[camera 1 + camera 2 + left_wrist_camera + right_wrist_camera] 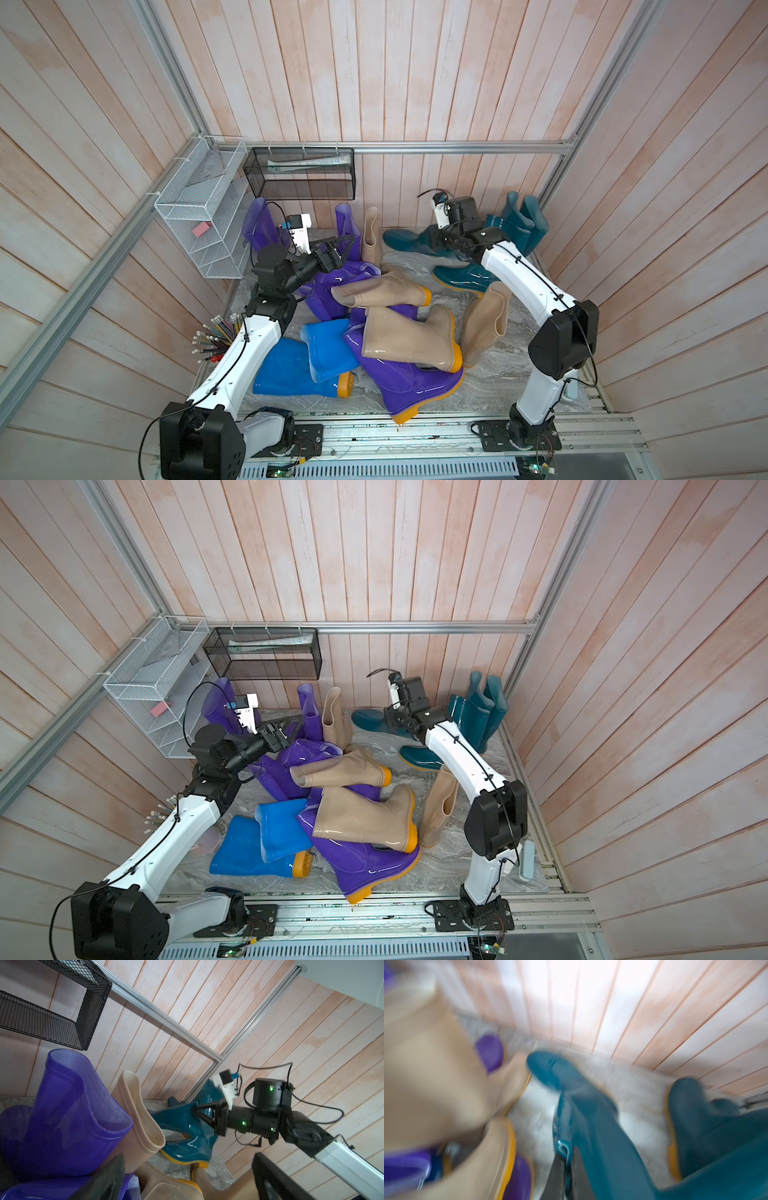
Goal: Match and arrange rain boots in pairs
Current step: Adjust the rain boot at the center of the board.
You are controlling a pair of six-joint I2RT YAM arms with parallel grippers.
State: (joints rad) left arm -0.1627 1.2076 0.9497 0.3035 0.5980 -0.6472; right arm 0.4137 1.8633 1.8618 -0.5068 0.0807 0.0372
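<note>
The dark teal boot in the robot's right gripper leans low, apart from the other teal boots, so the robot should stand it upright, regrasp its cuff (pixel 564 1146) and draw it closer.
A heap of rain boots covers the marble floor (pixel 490 386): beige ones (pixel 411 336), purple ones (pixel 411 386) and blue ones (pixel 291 370). Dark teal boots stand upright at the back right (pixel 519 224), and one lies on its side (pixel 461 278). My right gripper (pixel 565 1159) is shut on the cuff of another dark teal boot (pixel 405 241) near the back wall; the left wrist view shows this pinch (pixel 194 1110). My left gripper (pixel 349 245) stands open above the purple boots with nothing between its fingers (pixel 108 1178). The right wrist view is blurred.
A white wire basket (pixel 199 208) and a black mesh shelf (pixel 299 174) hang at the back left. A cup of pencils (pixel 216 336) stands by the left arm. Aluminium frame rails (pixel 415 146) and plank walls close in the space.
</note>
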